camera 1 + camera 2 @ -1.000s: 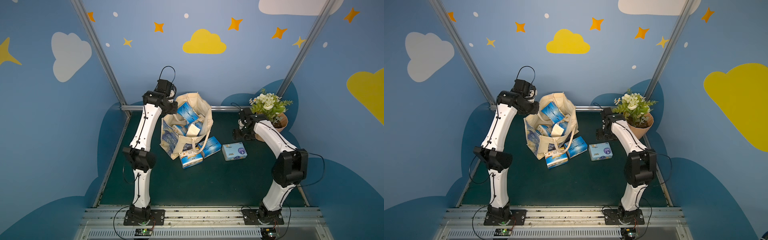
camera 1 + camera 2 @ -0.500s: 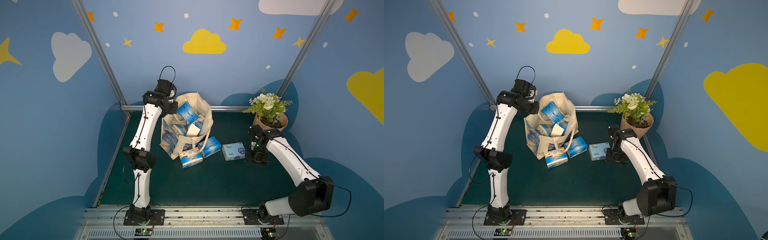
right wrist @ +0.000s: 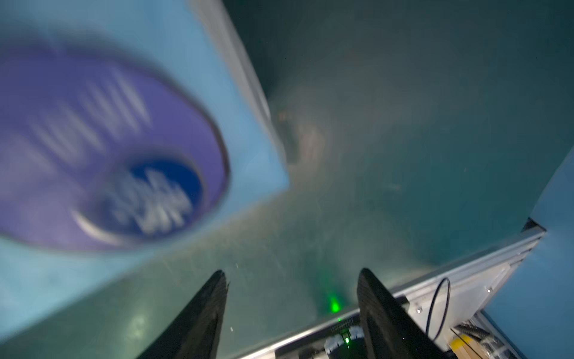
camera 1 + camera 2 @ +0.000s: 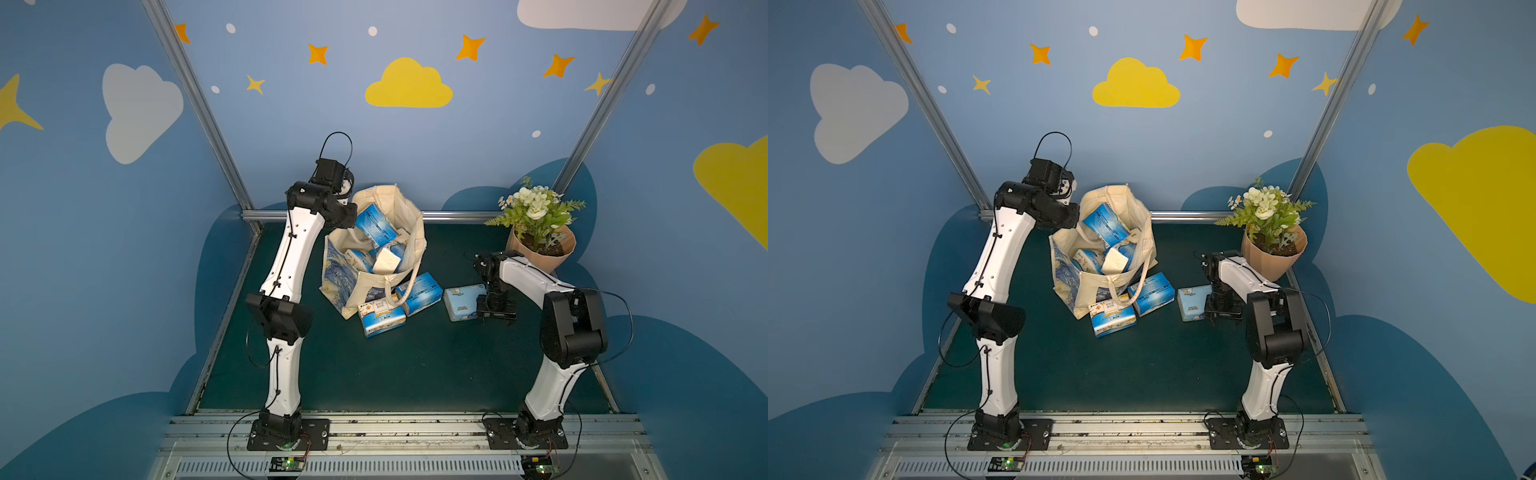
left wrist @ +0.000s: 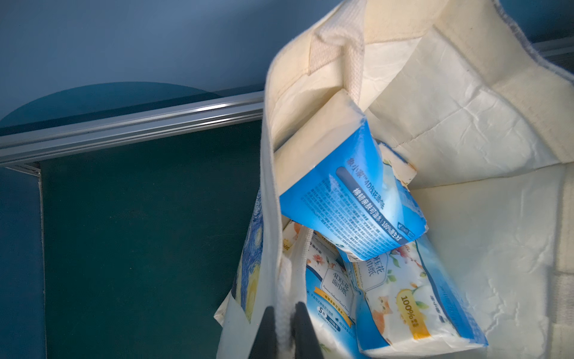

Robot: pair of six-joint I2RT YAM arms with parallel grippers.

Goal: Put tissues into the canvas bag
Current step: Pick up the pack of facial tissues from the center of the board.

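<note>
The left gripper holds the handle strap bunched at the bag's rim, so it should open and then close on the bag's rim itself (image 5: pixel 273 230) to keep the bag's opening steady.
The canvas bag (image 4: pixel 409 232) (image 4: pixel 1142 232) stands open at the back of the mat, with several blue-and-white tissues (image 4: pixel 376 226) (image 5: pixel 351 202) inside. My left gripper (image 5: pixel 285 310) is shut on the bag's cream handle strap (image 5: pixel 284 323) at the rim and holds it up. Two packs (image 4: pixel 381 319) (image 4: pixel 419 293) lie in front of the bag. A paler pack with a purple mark (image 4: pixel 462 305) (image 4: pixel 1191 304) (image 3: pixel 93 140) lies to their right. My right gripper (image 4: pixel 494 309) (image 3: pixel 292 276) hangs open at that pack's right end, with only mat between its fingers.
A beige flowerpot (image 4: pixel 555 259) (image 4: pixel 1277 262) with white flowers stands at the back right, just behind my right arm. Aluminium rails (image 4: pixel 453 216) border the dark green mat (image 4: pixel 395 374), and blue walls close it in on three sides.
My right arm has swung from beside the flowerpot forward and down to the paler pack's right end. The left arm and the bag have not moved.
</note>
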